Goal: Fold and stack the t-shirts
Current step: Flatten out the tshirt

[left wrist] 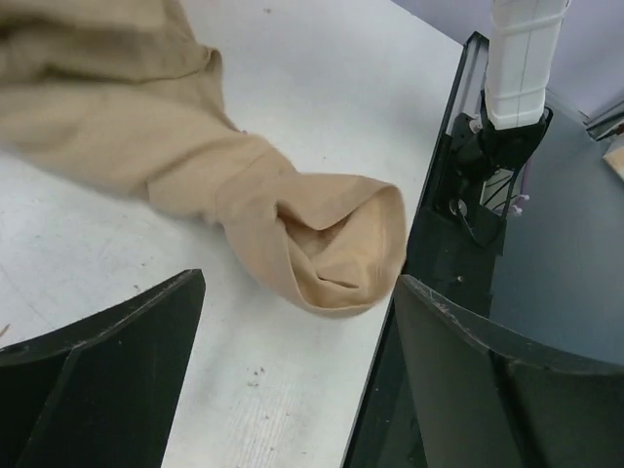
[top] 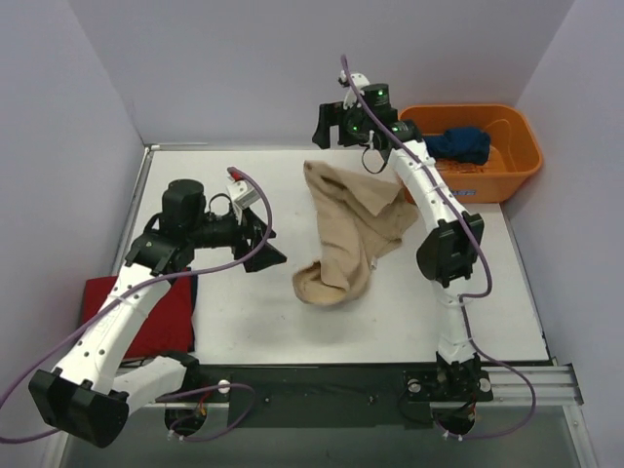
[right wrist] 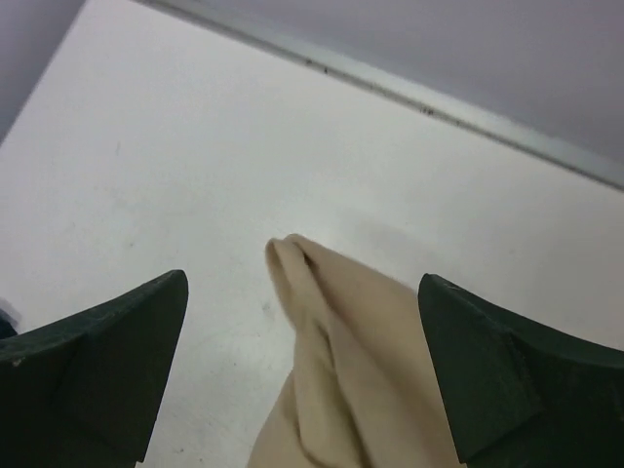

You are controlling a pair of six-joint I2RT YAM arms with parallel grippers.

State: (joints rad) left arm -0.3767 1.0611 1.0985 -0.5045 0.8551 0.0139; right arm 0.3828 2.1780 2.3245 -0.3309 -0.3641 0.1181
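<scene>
I will next bring my right gripper over to the middle of the tan t-shirt's right edge, and there I will close it on the fabric.
The tan t-shirt (top: 346,229) lies crumpled in a long bunch in the middle of the table. Its rolled near end shows in the left wrist view (left wrist: 312,249), and its far corner shows in the right wrist view (right wrist: 351,341). My left gripper (top: 268,247) is open and empty, just left of the shirt's near end (left wrist: 297,375). My right gripper (top: 331,132) is open and empty, above the shirt's far corner (right wrist: 302,375). The red t-shirt (top: 146,312) lies at the near left, partly under my left arm. The dark blue t-shirt (top: 458,144) lies in the bin.
An orange plastic bin (top: 517,161) stands at the back right corner. The table's raised back rim (right wrist: 409,97) runs close behind the right gripper. The right arm's base (left wrist: 517,68) and the dark front rail (top: 370,385) sit at the near edge.
</scene>
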